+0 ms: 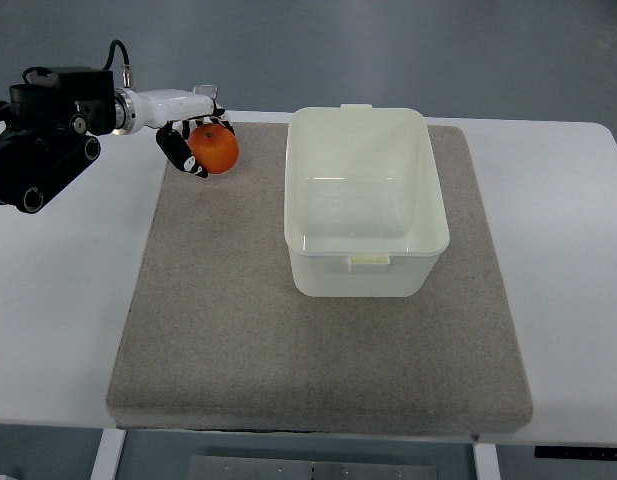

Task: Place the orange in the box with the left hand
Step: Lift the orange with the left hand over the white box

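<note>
Next, I release the orange with my left gripper inside the box [321,201], beside the box's side nearest my left arm.
The orange [217,149] is at the far left corner of the grey mat, held in my left hand [191,143], whose black fingers curl around it. The left arm reaches in from the upper left edge. The box [364,203] is a pale, translucent plastic tub standing open on the mat to the right of the orange, with nothing inside. A gap of mat separates the orange from the box's left wall. I cannot tell whether the orange rests on the mat or is lifted just above it.
A grey felt mat [238,330] covers most of the white table [568,300]. The table's front edge runs along the bottom of the picture.
</note>
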You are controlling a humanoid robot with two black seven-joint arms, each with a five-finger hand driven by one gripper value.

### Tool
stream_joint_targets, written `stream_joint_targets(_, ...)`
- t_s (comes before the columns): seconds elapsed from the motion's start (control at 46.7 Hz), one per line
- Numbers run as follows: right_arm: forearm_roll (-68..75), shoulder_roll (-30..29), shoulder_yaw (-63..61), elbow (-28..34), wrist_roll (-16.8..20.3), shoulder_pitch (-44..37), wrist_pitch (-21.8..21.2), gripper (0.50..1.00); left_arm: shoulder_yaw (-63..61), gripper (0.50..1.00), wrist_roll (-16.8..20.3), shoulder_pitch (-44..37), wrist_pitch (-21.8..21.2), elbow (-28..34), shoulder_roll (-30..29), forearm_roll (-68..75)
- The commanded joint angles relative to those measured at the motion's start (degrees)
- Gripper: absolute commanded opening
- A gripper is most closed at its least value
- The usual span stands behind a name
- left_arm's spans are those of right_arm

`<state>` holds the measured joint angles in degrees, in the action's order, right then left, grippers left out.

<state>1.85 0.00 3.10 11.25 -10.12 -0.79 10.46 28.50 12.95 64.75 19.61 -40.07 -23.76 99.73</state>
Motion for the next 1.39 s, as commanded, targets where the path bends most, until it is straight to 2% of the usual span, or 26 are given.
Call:
stream_joint_targets(0.0,0.0,0.0,0.1,0.0,0.0,0.0,0.0,0.926,0.2,0.500,0.1,1.5,0.1,-0.9,-1.0,-2.0)
stream_joint_targets(0.107,0.0,0.0,0.1,0.0,0.0,0.0,0.0,0.926,-0.3,0.500,0.1,4.6,0.6,-1.1,-2.2,-6.0)
stream_joint_targets(0.278,0.0,0.0,0.0,0.0,0.0,0.0,0.0,0.926,-2.7,0.500,0.4,9.5,2.1,2.4,-2.2,-10.1)
stream_joint_targets(0.428,0.0,0.0,0.0,0.0,0.0,0.0,0.0,0.926,-4.5,0.500,0.8,11.3,2.3,1.5,-3.0,-11.0)
stream_joint_targets(0.642,0.0,0.0,0.1,0.0,0.0,0.0,0.0,0.926,-3.8,0.500,0.6,11.5,2.4,-9.1,-7.0,-11.1)
stream_joint_targets(0.942,0.0,0.0,0.0,0.0,-0.1,0.0,0.0,0.926,-3.1,0.500,0.3,11.4,3.1,-23.3,-7.4,-12.7)
stream_joint_targets(1.049,0.0,0.0,0.1,0.0,0.0,0.0,0.0,0.926,-3.6,0.500,0.0,11.6,3.1,-24.5,-5.5,-12.7)
stream_joint_targets(1.156,0.0,0.0,0.1,0.0,0.0,0.0,0.0,0.926,-4.0,0.500,-0.4,11.4,3.2,-23.5,-0.4,-11.8)
stream_joint_targets(1.37,0.0,0.0,0.1,0.0,-0.1,0.0,0.0,0.926,-7.8,0.500,-4.5,11.1,2.8,-20.9,5.0,-10.5)
